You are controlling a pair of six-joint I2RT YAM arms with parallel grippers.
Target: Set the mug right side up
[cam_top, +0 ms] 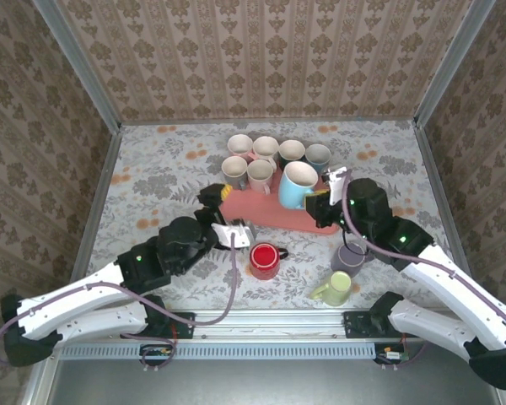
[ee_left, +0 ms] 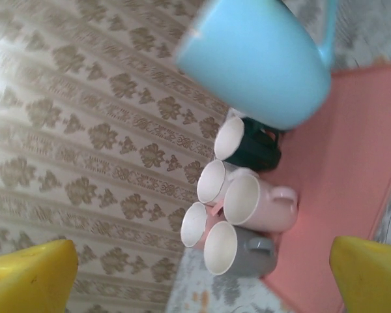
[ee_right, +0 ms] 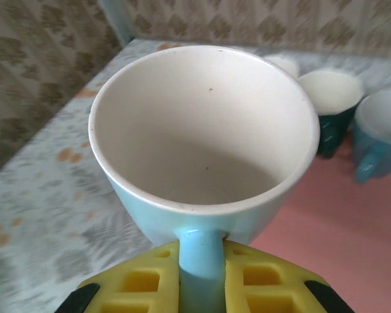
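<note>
Next, I release the light blue mug with my right gripper on the pink tray point(cam_top: 287, 190) just before the dark green mug.
My right gripper point(cam_top: 325, 196) is shut on the handle of the light blue mug point(cam_top: 298, 184), which sits over the right part of the pink tray point(cam_top: 270, 213). The mug's cream-coloured mouth faces up, slightly tilted. In the right wrist view the yellow fingers point(ee_right: 140, 282) clamp the handle on both sides below the mug point(ee_right: 202, 137), with my right gripper point(ee_right: 201, 280) shut around it. My left gripper point(cam_top: 218, 202) is at the tray's left end, open and empty. In the left wrist view the mug point(ee_left: 260, 59) shows at the top, apart from my left gripper point(ee_left: 199, 277).
Several upright mugs point(cam_top: 266, 156) crowd the back of the tray. A red mug point(cam_top: 264, 260), a purple mug point(cam_top: 352, 256) and a green mug point(cam_top: 333, 288) standing upside down rest on the table in front of it. Patterned walls enclose the table.
</note>
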